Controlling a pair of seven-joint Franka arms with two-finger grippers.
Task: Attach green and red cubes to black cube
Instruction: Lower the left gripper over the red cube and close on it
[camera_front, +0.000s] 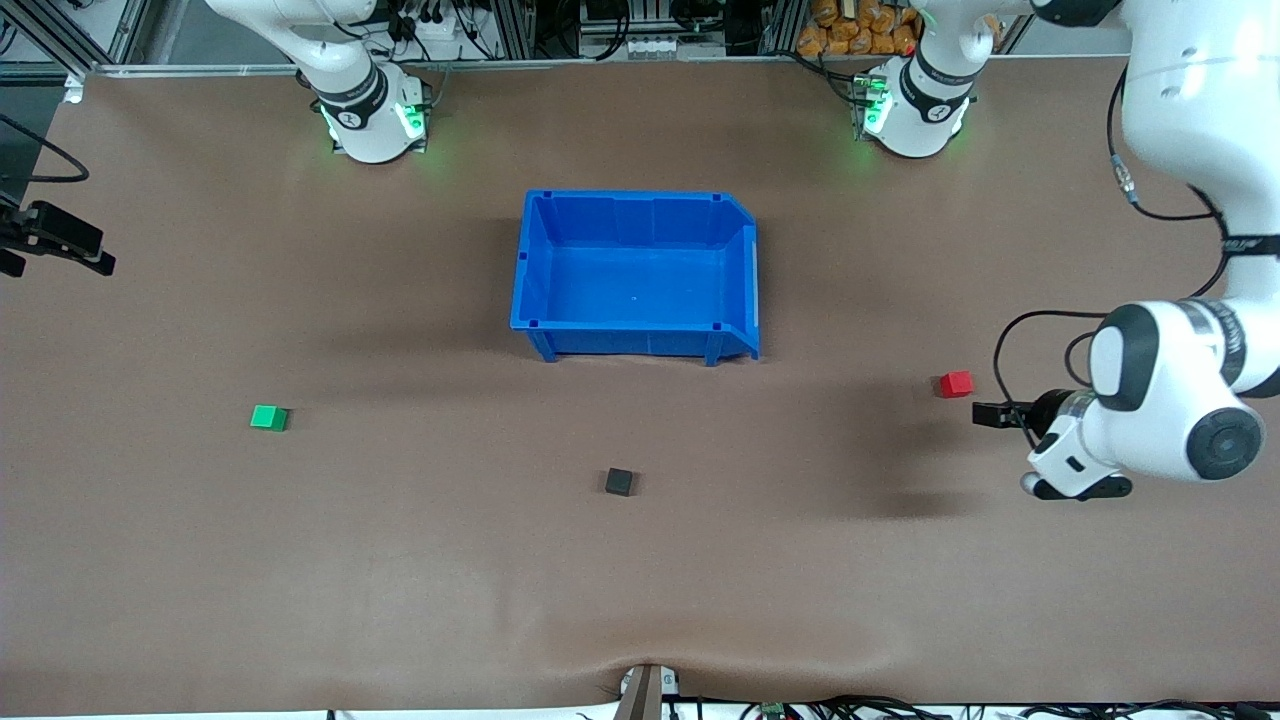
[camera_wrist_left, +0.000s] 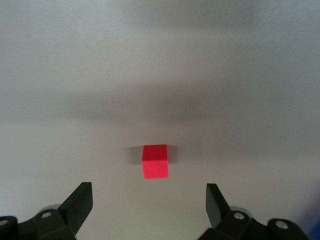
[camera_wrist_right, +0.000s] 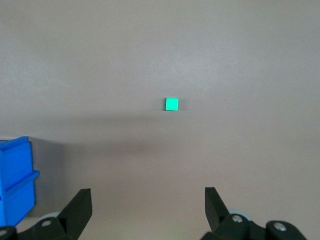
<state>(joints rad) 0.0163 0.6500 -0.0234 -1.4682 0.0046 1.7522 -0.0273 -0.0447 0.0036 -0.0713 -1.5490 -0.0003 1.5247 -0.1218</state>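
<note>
The red cube must be carried to the black cube, so my left gripper needs to close on the opposite sides of the red cube (camera_front: 956, 384) (camera_wrist_left: 155, 162).
The red cube (camera_front: 955, 384) lies on the brown table toward the left arm's end. My left gripper (camera_front: 986, 413) hovers well above it, open and empty. In the left wrist view the red cube (camera_wrist_left: 155, 161) sits a little ahead of the open left gripper (camera_wrist_left: 148, 192), centred between its fingers. The black cube (camera_front: 619, 482) lies mid-table, nearer the front camera than the blue bin. The green cube (camera_front: 269, 417) lies toward the right arm's end. My right gripper (camera_wrist_right: 147, 195) is open and empty, high over the table, with the green cube (camera_wrist_right: 172, 104) far ahead of it.
An empty blue bin (camera_front: 637, 342) stands mid-table, and one corner (camera_wrist_right: 15, 180) shows in the right wrist view. The right arm rises out of the top of the front view. Bare table surrounds all three cubes.
</note>
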